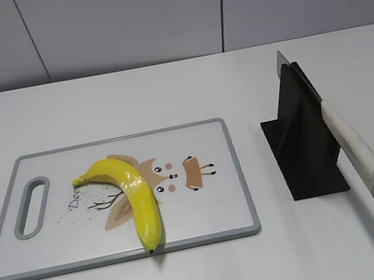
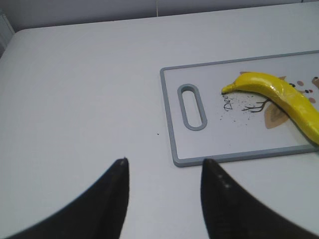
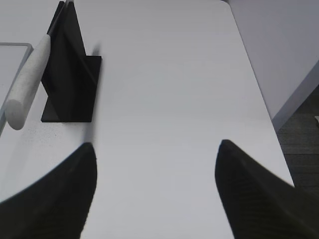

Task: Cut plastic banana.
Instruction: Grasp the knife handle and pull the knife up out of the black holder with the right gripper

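The knife's white handle [image 1: 348, 140] [image 3: 32, 74] is slanted in the black stand, and my right gripper needs to move to its middle next and close there.
The yellow plastic banana [image 1: 130, 193] lies curved on the white cutting board [image 1: 208, 219], dark tip at the board's front edge. It also shows in the left wrist view [image 2: 284, 97]. A knife with a white handle [image 1: 354, 149] rests slanted in a black stand [image 1: 302, 145], handle toward the front; it shows in the right wrist view [image 3: 27, 82] too. My left gripper [image 2: 164, 162] is open and empty over bare table, left of the board's front corner. My right gripper [image 3: 157, 147] is open and empty, right of the stand. Neither gripper shows in the exterior view.
The cutting board has a grey rim and a handle slot [image 1: 32, 206] on its left, with a cartoon print under the banana. The table's right edge [image 3: 259, 99] drops off to the floor. A grey panelled wall [image 1: 151, 16] stands behind the table.
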`<control>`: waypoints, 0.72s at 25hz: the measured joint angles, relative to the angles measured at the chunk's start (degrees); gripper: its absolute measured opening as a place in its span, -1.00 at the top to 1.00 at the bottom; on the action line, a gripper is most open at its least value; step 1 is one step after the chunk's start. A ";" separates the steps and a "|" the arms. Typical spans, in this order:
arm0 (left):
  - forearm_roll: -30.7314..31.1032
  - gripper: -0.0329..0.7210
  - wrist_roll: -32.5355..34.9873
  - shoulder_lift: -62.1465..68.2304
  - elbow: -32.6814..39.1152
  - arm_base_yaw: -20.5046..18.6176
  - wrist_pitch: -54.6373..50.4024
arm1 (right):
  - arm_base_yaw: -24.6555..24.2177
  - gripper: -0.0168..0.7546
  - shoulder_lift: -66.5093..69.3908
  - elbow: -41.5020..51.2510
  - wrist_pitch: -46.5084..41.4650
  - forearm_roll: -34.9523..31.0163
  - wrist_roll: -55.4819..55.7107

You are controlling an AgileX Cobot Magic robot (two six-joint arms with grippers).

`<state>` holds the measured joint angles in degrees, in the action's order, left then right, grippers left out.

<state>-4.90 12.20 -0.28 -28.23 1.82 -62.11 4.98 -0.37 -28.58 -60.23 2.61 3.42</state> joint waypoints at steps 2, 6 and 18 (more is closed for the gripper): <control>0.00 -0.44 0.00 0.00 0.00 0.00 0.00 | 0.00 -0.57 0.00 0.00 0.00 0.00 0.00; 0.00 -0.54 0.00 0.00 0.00 0.00 0.00 | 0.00 -0.56 0.00 0.00 0.00 0.00 0.00; 0.00 -0.55 0.00 0.00 0.00 0.00 0.00 | 0.00 -0.54 0.00 0.00 -0.01 0.00 0.00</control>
<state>-4.90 12.20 -0.28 -28.23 1.82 -62.11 4.98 -0.37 -28.58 -60.25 2.61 3.42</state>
